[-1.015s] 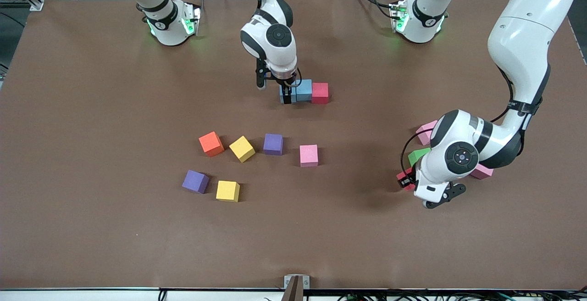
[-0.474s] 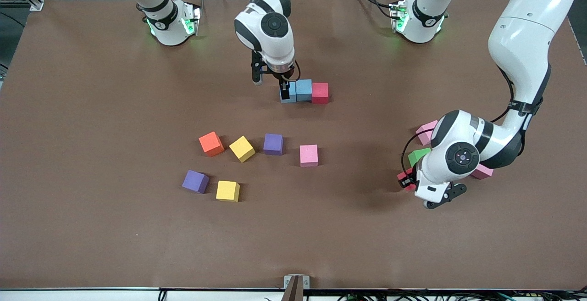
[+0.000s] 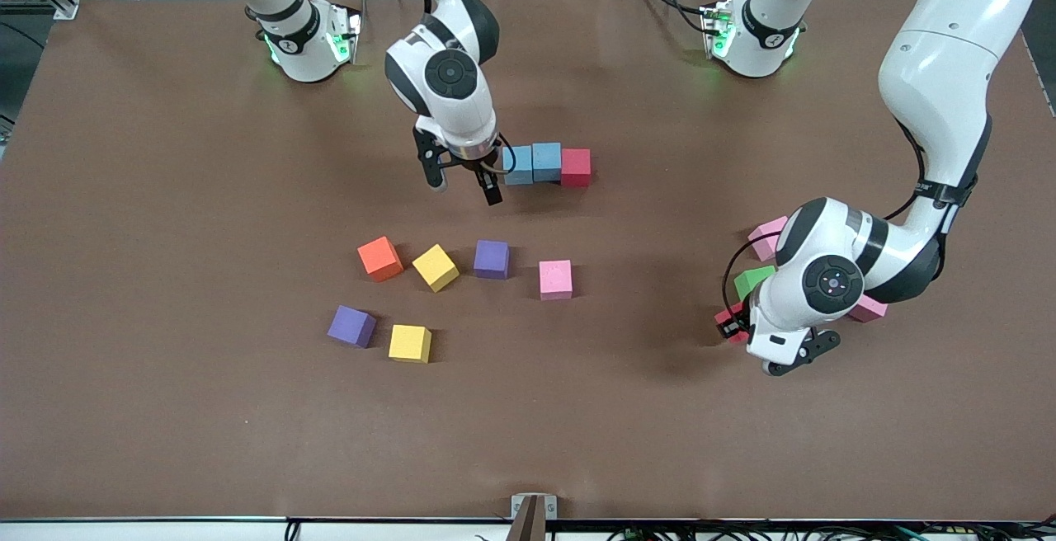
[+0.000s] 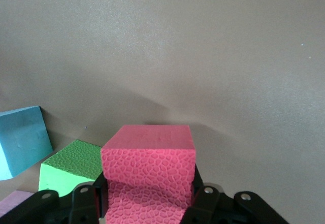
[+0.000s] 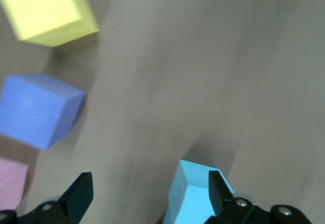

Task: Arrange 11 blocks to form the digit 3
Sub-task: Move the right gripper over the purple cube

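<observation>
The robot's right gripper needs to next close on the sides of the purple block (image 3: 492,260) (image 5: 41,109) that lies between the yellow block and the loose pink block.
Three blocks touch in a row: light blue (image 3: 517,166), light blue (image 3: 546,162), red (image 3: 576,167). My right gripper (image 3: 464,188) hangs open and holds nothing, just off the row's light blue end block (image 5: 195,198). My left gripper (image 3: 730,322) is shut on a red block (image 4: 148,168), low over the table toward the left arm's end. Beside it lie a green block (image 3: 752,279) and two pink blocks (image 3: 767,236) (image 3: 866,308). Nearer the camera than the row are loose orange (image 3: 380,258), yellow (image 3: 435,267), purple (image 3: 492,259), pink (image 3: 555,279), purple (image 3: 352,326) and yellow (image 3: 410,343) blocks.
The left wrist view also shows a light blue block (image 4: 20,140) next to the green block (image 4: 71,165). The left arm's elbow (image 3: 932,96) stands high over its end of the brown table (image 3: 165,409).
My right gripper has drawn off the row's light blue end block, toward the right arm's end, staying open. The left arm has not moved.
</observation>
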### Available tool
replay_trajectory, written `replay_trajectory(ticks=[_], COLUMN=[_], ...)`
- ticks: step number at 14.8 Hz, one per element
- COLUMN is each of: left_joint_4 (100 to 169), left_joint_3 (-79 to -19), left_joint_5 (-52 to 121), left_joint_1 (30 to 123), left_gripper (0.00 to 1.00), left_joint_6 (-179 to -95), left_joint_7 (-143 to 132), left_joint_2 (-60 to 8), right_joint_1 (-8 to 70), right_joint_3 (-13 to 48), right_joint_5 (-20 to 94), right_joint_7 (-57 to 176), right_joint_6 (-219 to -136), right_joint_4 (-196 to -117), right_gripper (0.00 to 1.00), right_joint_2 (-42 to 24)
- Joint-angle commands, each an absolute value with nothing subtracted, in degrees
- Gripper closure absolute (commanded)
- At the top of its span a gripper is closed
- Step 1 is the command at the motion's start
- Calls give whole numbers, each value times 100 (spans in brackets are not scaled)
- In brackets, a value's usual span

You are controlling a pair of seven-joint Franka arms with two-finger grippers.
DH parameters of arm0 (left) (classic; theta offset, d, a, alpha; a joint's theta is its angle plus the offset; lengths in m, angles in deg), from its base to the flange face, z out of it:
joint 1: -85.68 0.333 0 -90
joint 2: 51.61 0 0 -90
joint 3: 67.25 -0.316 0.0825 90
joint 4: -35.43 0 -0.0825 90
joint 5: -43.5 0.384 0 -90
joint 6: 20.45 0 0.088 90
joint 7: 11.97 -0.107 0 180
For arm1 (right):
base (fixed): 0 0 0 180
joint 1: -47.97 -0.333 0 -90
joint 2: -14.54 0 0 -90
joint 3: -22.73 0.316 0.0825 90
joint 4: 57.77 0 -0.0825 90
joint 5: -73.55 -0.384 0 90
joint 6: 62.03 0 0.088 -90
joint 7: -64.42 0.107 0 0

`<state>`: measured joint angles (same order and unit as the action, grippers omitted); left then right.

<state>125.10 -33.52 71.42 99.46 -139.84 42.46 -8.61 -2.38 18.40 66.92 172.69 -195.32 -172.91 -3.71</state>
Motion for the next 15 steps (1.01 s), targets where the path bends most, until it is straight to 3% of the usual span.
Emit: replay_trajectory(ticks=[1,15], left_joint_4=[12438,12420], left_joint_3=[-3359,-3359], left_joint_5=[7039,7039], left_joint_1=[9939,9939], left_gripper=[62,62], left_joint_6=[-13893,-13893], left_joint_7=[4270,4270], left_joint_2=[-934,-881], right_joint_1=[-47,411], right_joint_3=[1904,1913], right_joint_5=[7064,7162], right_joint_7=[16317,13544], right_joint_6=[-19439,-19518], right_joint_4=[-16914,-15578], right_gripper=[0,0], right_joint_2=[-680,-1805])
